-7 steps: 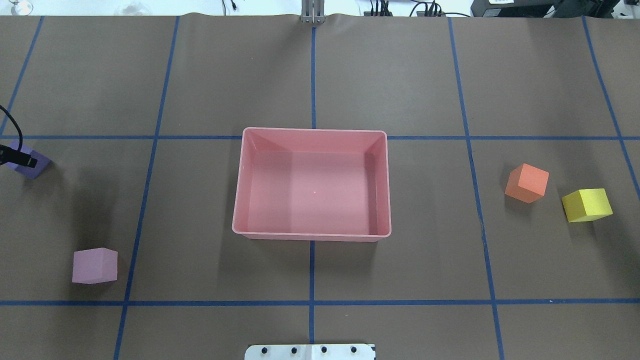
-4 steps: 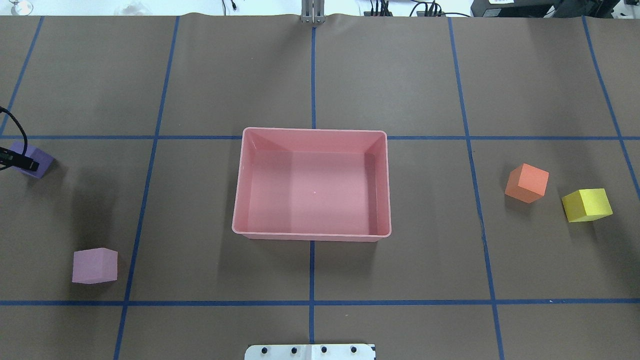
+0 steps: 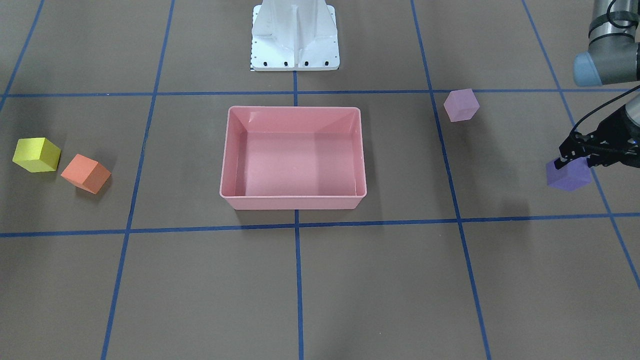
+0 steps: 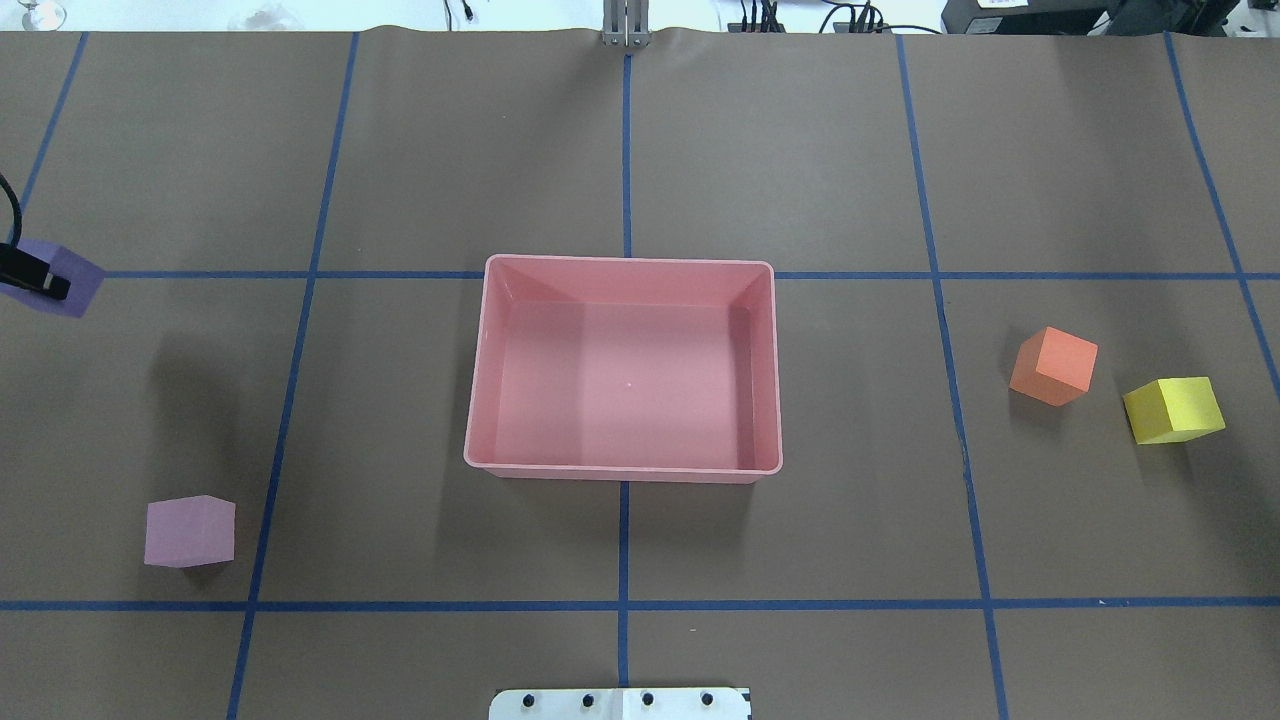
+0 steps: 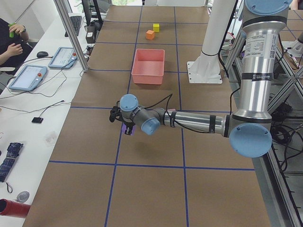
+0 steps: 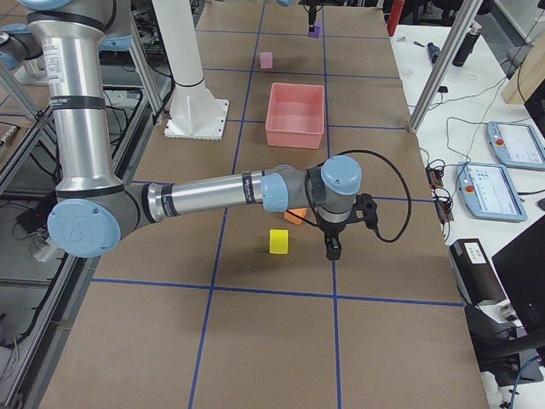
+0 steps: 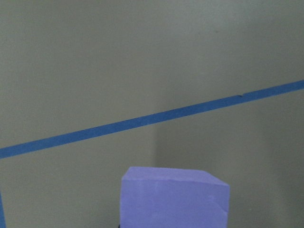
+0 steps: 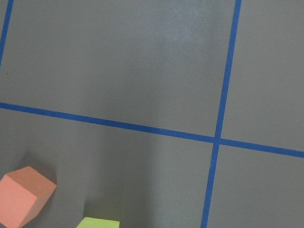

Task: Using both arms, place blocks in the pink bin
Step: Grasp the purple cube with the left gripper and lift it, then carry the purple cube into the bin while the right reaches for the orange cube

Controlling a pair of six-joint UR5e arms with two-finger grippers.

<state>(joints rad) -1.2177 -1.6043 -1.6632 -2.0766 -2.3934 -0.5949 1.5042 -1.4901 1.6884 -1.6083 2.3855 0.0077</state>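
Next, I close my right gripper on the opposite sides of the orange block (image 3: 84, 172) (image 8: 24, 195), which lies closer to the pink bin than the yellow block.
The empty pink bin (image 4: 623, 380) (image 3: 292, 165) sits mid-table. My left gripper (image 3: 582, 152) (image 4: 30, 278) is shut on the purple block (image 3: 569, 174) (image 4: 62, 280) (image 7: 173, 197) and holds it above the table at the far left edge, its shadow below. Nearer the base on that side lies the light pink block (image 4: 190, 532) (image 3: 461, 105). The orange block (image 4: 1053, 366) (image 3: 86, 173) (image 8: 23, 194) and the yellow block (image 4: 1174, 410) (image 3: 36, 154) (image 6: 278, 241) rest on the right side. My right gripper (image 6: 331, 250) hangs just beyond them, its fingers open.
Blue tape lines grid the brown table cover. The white robot base (image 3: 295, 35) (image 4: 620, 703) stands at the near edge behind the bin. In the exterior left view, a side desk holds tablets (image 5: 28, 75), with a seated person (image 5: 9, 42) there.
The left gripper has risen with the purple block, which has drifted farther from the base at the table's left edge. The bin and the other blocks have not moved.
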